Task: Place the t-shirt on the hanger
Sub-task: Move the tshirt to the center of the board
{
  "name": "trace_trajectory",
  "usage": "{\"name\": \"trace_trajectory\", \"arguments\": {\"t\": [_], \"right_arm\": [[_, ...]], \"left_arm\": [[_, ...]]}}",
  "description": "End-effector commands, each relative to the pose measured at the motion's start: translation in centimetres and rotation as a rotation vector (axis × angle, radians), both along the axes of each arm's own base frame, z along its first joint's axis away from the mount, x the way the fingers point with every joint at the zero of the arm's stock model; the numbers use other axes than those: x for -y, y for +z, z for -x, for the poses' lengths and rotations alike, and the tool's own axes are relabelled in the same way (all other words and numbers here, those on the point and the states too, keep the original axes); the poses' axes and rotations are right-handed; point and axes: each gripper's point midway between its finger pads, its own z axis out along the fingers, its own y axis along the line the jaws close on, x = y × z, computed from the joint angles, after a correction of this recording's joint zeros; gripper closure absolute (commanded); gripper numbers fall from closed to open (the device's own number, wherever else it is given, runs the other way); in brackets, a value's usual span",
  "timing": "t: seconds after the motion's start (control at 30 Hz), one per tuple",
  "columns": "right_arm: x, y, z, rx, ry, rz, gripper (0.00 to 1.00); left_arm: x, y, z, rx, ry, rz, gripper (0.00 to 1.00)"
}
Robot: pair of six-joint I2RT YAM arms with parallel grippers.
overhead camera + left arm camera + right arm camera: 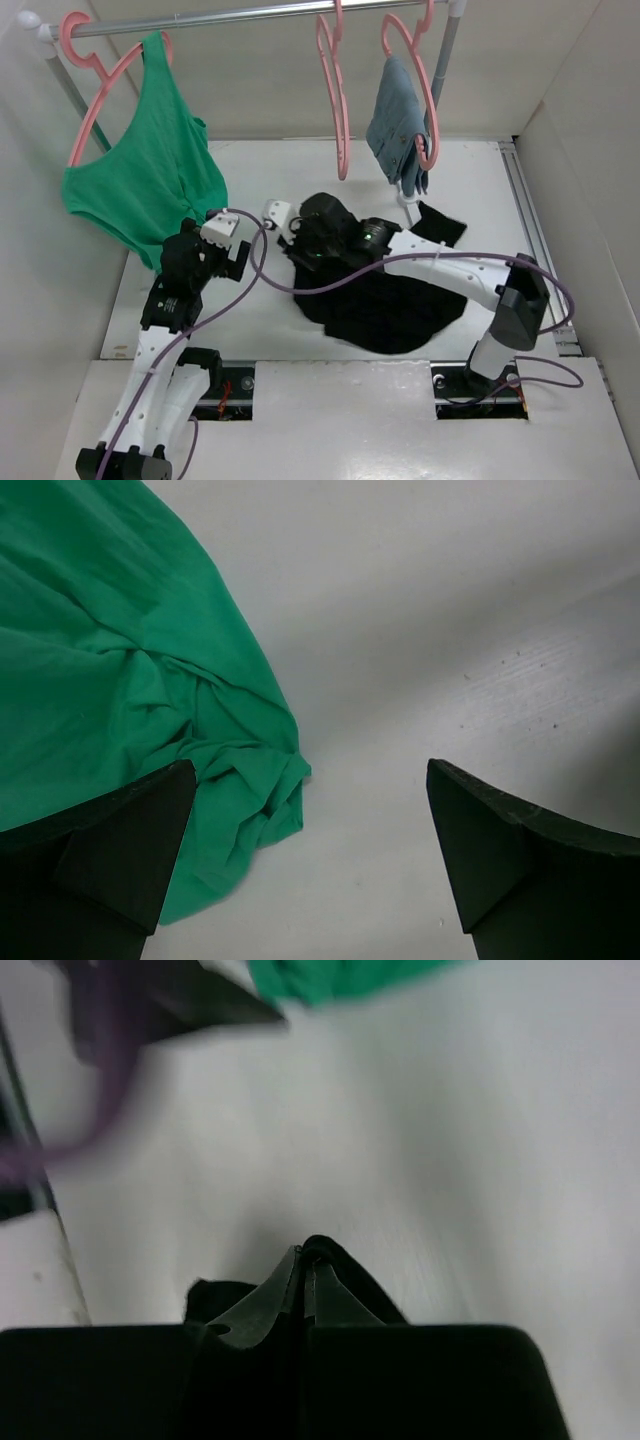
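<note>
The robot's left gripper needs to next move to the black t-shirt's edge (304, 280) beside the right gripper's fingers and close there.
The black t-shirt (390, 305) lies crumpled on the white table (470, 180), right of centre. My right gripper (296, 240) is at its left edge, shut on a fold of the black t-shirt (365, 1282); in the right wrist view the cloth sits pinched at the tips of that gripper (303, 1260). The bare salmon-pink hanger (340, 110) hangs from the rail at the back. My left gripper (232, 262) stands open just left of the shirt. In the left wrist view this gripper (310, 855) has the green tank top's hem and bare table between its fingers.
A green tank top (150, 170) hangs on a pink hanger at the back left; its hem (100, 660) rests on the table beside my left fingers. Grey-blue denim cloth (398, 130) hangs on another pink hanger from the metal rail (250, 15). White walls enclose the table.
</note>
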Motion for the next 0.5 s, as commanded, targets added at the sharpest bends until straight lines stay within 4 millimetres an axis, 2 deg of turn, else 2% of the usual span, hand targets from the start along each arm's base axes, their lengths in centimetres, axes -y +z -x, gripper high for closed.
{"name": "trace_trajectory", "arguments": {"t": [0.0,0.03,0.07,0.1,0.13,0.17,0.2,0.27,0.3,0.37,0.43,0.47], "right_arm": [[-5.2,7.9,0.7,0.122,0.196,-0.176,1.0],[-5.6,8.5,0.5,0.131,0.196,-0.188,1.0],[-6.0,8.7,0.2,0.138,0.2,-0.185,0.93],[-5.6,8.0,0.4,0.124,0.205,-0.153,0.53],[-5.7,7.3,0.1,0.13,0.202,-0.137,0.52],[-4.9,6.4,0.4,0.105,0.195,-0.094,0.3],[-4.4,5.5,0.3,0.102,0.188,-0.059,0.21],[-2.8,3.9,0.1,0.094,0.147,0.006,0.09],[-1.2,2.7,0.7,0.076,0.122,0.043,0.07],[1.0,1.6,0.5,0.082,0.057,0.094,0.05],[4.1,-0.6,1.6,0.037,-0.003,0.162,0.03],[5.4,-1.5,1.6,0.031,-0.045,0.2,0.03]], "left_arm": [[0.5,5.0,-0.6,0.123,0.003,0.076,0.0],[0.6,6.2,-0.4,0.157,-0.009,0.086,0.0],[1.0,6.3,0.0,0.16,-0.034,0.095,0.0],[1.9,7.0,0.5,0.184,-0.09,0.102,0.0],[2.2,7.3,0.8,0.195,-0.113,0.11,0.0],[2.5,7.1,1.0,0.203,-0.147,0.09,0.0],[2.9,6.2,1.2,0.18,-0.175,0.081,0.0],[3.9,4.6,2.1,0.125,-0.262,0.061,0.0],[4.0,4.2,2.2,0.118,-0.312,0.006,0.0],[4.5,2.2,2.6,0.022,-0.369,-0.015,0.0],[4.5,1.4,2.6,-0.01,-0.438,-0.087,0.0],[4.5,-0.1,3.2,-0.072,-0.474,-0.109,0.0]]}}
